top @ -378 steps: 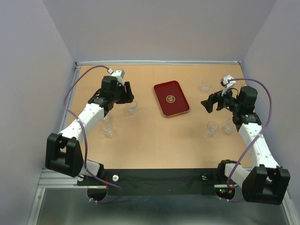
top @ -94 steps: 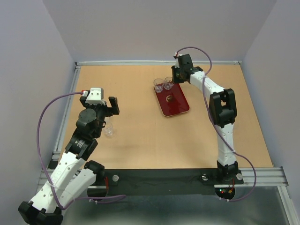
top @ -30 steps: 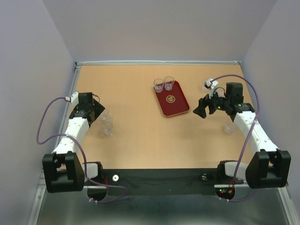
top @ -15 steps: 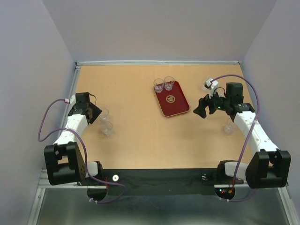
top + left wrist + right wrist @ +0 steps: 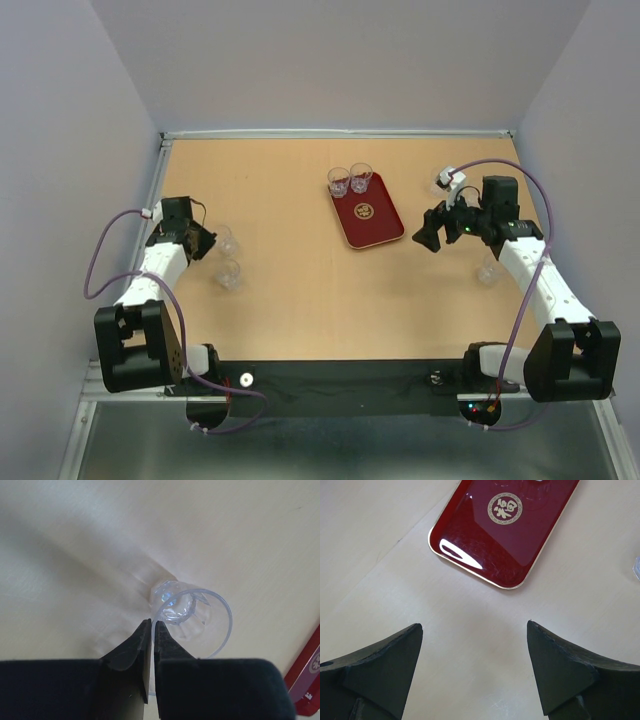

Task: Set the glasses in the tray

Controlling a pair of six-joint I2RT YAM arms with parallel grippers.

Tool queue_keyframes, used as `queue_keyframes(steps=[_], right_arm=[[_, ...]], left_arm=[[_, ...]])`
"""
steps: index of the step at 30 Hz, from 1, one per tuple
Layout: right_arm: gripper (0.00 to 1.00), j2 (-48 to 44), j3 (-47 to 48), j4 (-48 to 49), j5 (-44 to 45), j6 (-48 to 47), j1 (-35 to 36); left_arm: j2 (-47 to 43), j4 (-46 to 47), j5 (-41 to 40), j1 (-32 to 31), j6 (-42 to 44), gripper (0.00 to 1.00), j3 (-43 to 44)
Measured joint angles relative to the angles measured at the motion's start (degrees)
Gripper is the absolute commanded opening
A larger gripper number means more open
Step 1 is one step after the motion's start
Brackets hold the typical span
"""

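My left gripper is going to let go of the glass on the dark red tray (image 5: 346, 207), between its gold emblem and the long edge of the tray.
The dark red tray (image 5: 372, 225) lies in the middle of the table, with two clear glasses (image 5: 339, 181) (image 5: 360, 176) standing at its far end. At the left, my left gripper (image 5: 207, 243) is shut on the rim of a glass (image 5: 225, 240). In the left wrist view its fingers (image 5: 152, 622) pinch the wall of that glass (image 5: 192, 615), one finger inside and one outside. Another glass (image 5: 230, 273) stands just nearer. My right gripper (image 5: 425, 237) hangs open to the right of the tray, and in the right wrist view the gripper (image 5: 475, 625) holds nothing, with the tray (image 5: 485, 545) ahead of it.
One more glass (image 5: 490, 268) stands beside the right forearm. A corner of the tray (image 5: 307, 680) shows at the lower right of the left wrist view. Grey walls close in the table on three sides.
My left gripper has closed from wide open onto the glass's rim. The right arm has stayed still.
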Motion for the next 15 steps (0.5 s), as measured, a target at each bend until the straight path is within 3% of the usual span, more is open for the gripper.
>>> queue_keyframes(steps=[5, 15], right_arm=[[0.89, 0.0, 0.0, -0.02, 0.2, 0.0, 0.0], [0.89, 0.0, 0.0, 0.0, 0.46, 0.0, 0.0]], left_arm=[[0.39, 0.46, 1.14, 0.0, 0.92, 0.0, 0.0], [4.63, 5.7, 16.0, -2.43, 6.78, 0.0, 3.23]])
